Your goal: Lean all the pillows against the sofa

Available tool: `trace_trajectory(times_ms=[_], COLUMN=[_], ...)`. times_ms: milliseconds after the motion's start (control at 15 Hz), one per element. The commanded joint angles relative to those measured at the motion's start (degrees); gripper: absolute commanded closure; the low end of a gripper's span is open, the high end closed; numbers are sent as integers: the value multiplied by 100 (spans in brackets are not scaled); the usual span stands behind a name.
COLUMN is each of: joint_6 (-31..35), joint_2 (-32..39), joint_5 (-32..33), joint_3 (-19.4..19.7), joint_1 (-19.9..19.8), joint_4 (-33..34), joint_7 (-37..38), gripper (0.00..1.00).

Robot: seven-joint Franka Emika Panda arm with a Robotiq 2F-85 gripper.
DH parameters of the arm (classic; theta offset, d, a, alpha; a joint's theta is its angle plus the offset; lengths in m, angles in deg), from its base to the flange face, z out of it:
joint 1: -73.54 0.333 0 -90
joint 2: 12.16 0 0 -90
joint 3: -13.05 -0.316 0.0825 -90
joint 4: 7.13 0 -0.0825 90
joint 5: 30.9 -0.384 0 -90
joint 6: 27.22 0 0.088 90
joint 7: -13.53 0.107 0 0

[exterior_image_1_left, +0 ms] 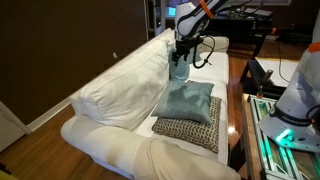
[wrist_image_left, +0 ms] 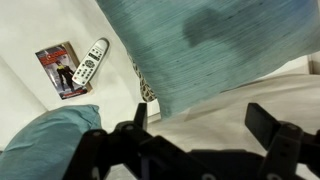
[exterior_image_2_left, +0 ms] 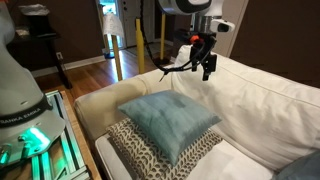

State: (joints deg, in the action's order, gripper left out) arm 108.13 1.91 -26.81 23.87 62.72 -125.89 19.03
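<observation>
The stacked teal-blue pillow is next for my gripper, which should go there and close on its corner (exterior_image_1_left: 168, 82) (wrist_image_left: 166, 113) by the sofa back, nearest the second teal pillow.
One teal-blue pillow (exterior_image_1_left: 188, 100) (exterior_image_2_left: 168, 120) lies flat on top of the black-and-cream patterned pillow (exterior_image_1_left: 190, 131) (exterior_image_2_left: 150, 158) on the sofa seat. A second teal pillow (exterior_image_1_left: 178, 69) (exterior_image_2_left: 306, 166) sits further along the seat by the back cushions. My gripper (exterior_image_1_left: 184, 50) (exterior_image_2_left: 205, 58) hangs open and empty above the white sofa (exterior_image_1_left: 120, 85) (exterior_image_2_left: 260, 105), just by the edge of the stacked teal pillow. The wrist view shows the open jaws (wrist_image_left: 205, 125) over cream fabric, the stacked teal pillow (wrist_image_left: 210, 40) above a sliver of the patterned one (wrist_image_left: 146, 92), and the other teal pillow (wrist_image_left: 45, 140).
A remote control (wrist_image_left: 90, 62) and a small dark book (wrist_image_left: 62, 70) lie on the sofa seat. The robot's base and stand (exterior_image_1_left: 290, 105) (exterior_image_2_left: 25, 95) are beside the sofa. Wooden floor and a doorway (exterior_image_2_left: 110, 35) lie beyond.
</observation>
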Motion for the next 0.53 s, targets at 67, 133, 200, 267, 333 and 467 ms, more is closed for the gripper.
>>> trace_trajectory(times_ms=[67,133,200,267,333,467], joint_6=[-45,-48,-49,90,240,491], joint_2=[16,14,14,100,165,300], joint_5=[-14,-16,-17,-180,-381,-824], joint_3=[21,21,21,-7,-56,-127], joint_1=[17,17,17,-21,-71,-141], joint_4=[55,60,62,71,83,144], joint_7=[-8,-8,-8,-15,-115,-204], gripper=[0,0,0,0,0,0])
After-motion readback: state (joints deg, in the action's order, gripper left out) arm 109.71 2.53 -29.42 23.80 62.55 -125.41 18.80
